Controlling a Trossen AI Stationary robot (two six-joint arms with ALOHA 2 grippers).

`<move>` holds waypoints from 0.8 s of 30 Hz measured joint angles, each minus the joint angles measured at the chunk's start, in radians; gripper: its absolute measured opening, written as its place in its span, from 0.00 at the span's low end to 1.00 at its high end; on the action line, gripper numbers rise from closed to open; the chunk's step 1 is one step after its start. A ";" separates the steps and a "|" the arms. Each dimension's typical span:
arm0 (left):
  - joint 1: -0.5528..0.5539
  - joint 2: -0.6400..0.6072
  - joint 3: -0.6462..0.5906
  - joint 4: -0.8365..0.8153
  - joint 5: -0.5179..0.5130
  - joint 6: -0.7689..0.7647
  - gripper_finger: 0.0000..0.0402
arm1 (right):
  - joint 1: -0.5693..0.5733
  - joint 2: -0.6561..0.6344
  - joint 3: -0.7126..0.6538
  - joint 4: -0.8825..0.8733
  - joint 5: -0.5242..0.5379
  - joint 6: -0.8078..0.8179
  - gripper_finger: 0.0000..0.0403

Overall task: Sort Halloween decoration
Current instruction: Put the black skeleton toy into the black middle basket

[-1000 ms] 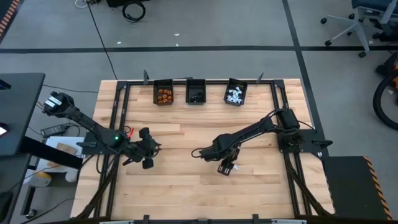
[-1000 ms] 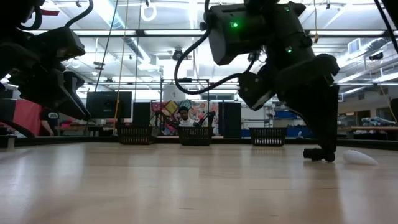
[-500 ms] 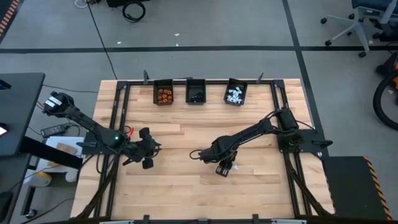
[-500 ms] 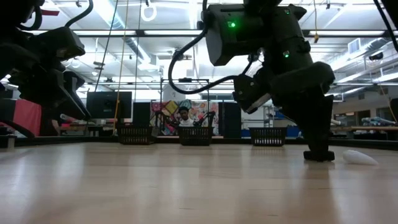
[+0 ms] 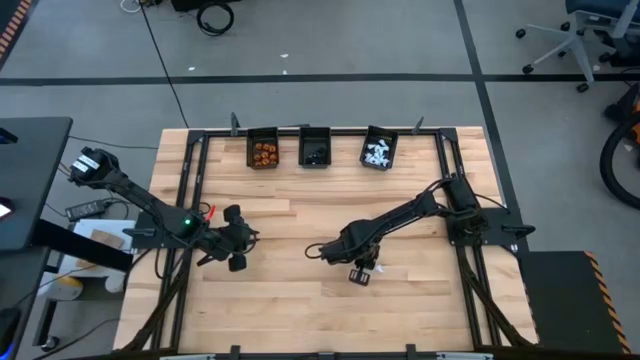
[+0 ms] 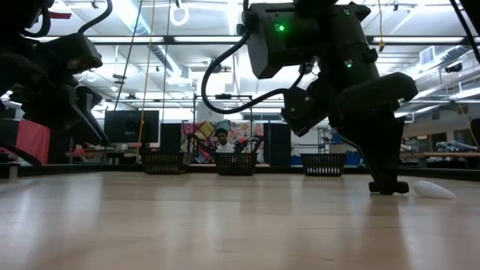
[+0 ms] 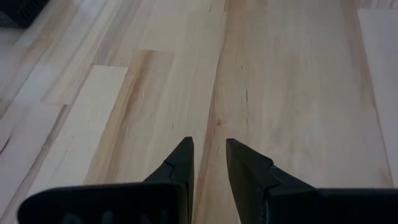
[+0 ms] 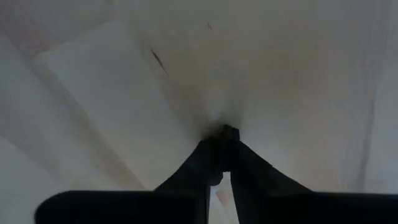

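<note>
I will release the black trinket from my right gripper inside the middle bin (image 5: 313, 154) at the far edge of the table.
The Halloween decoration lies sorted in three black bins at the table's far edge: orange trinkets (image 5: 264, 152), black ones (image 5: 315, 152), white ones (image 5: 379, 152). One white trinket (image 6: 433, 190) lies flat on the table just beside my right gripper (image 6: 390, 187). That gripper points steeply down at mid-table, its fingers shut with their tips (image 8: 227, 133) at the wood. My left gripper (image 7: 209, 146) hangs above the table near the left edge, slightly open, with nothing between its fingers. My right gripper comes from above, pointing down, and its shut fingertips (image 8: 227, 133) meet at the table top (image 8: 261, 74). A tiny dark bit shows at the tips. I cannot tell whether it is a trinket or the fingers themselves.
Black frame rails (image 5: 190, 200) run along the table's left, right and far sides. The bins show in the low view as three dark baskets (image 6: 235, 163) along the far edge. Bare wood (image 5: 290, 300) spreads between the two arms and toward the near edge.
My right gripper has stayed down at the same spot on the table, rolled a little about its own line, and shut its fingers. The white trinket beside it has not moved.
</note>
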 joint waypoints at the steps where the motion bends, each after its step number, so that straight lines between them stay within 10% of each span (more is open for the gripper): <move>1: 0.000 0.000 0.000 -0.001 0.000 0.000 0.18 | -0.001 -0.002 0.004 -0.009 0.012 -0.009 0.11; 24: 0.000 0.000 0.000 -0.005 0.000 -0.001 0.18 | -0.262 -0.021 0.119 0.297 0.254 -0.430 0.12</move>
